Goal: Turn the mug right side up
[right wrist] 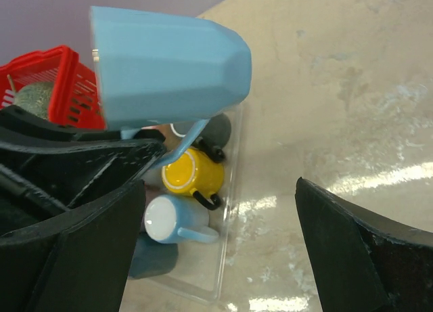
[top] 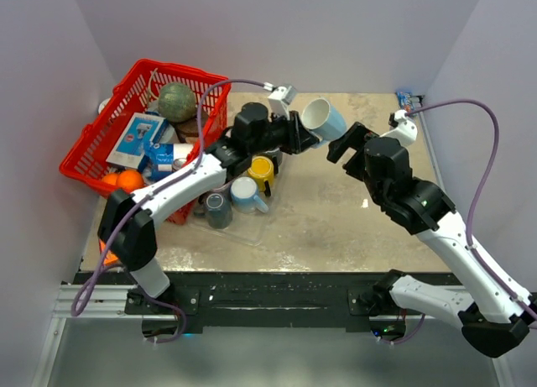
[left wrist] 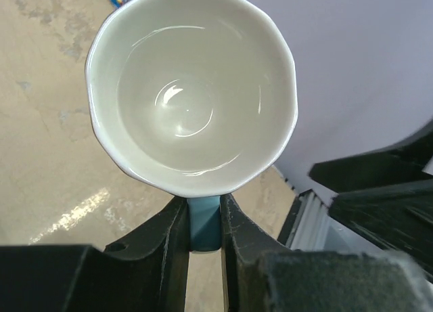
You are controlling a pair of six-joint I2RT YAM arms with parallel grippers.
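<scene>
The robot's left gripper should release its light blue mug on the bare table [top: 328, 129] between the clear tray and the blue packet.
A light blue mug [top: 323, 120] with a white inside hangs in the air above the table's far middle, tipped on its side with its mouth toward the left arm. My left gripper [top: 295, 133] is shut on its blue handle [left wrist: 203, 220]; the left wrist view looks straight into the mug's white bowl [left wrist: 193, 88]. In the right wrist view the mug's blue outside [right wrist: 166, 72] fills the upper left, held by the left fingers [right wrist: 74, 163]. My right gripper [top: 346, 145] is open and empty, just right of the mug, not touching it.
A clear tray [top: 260, 223] holds a yellow mug [top: 262, 170], a light blue mug [top: 247, 194] and a dark teal cup [top: 218, 209]. A red basket [top: 92, 139] with a green melon, boxes and oranges stands at the far left. The table [top: 336, 219] is beige.
</scene>
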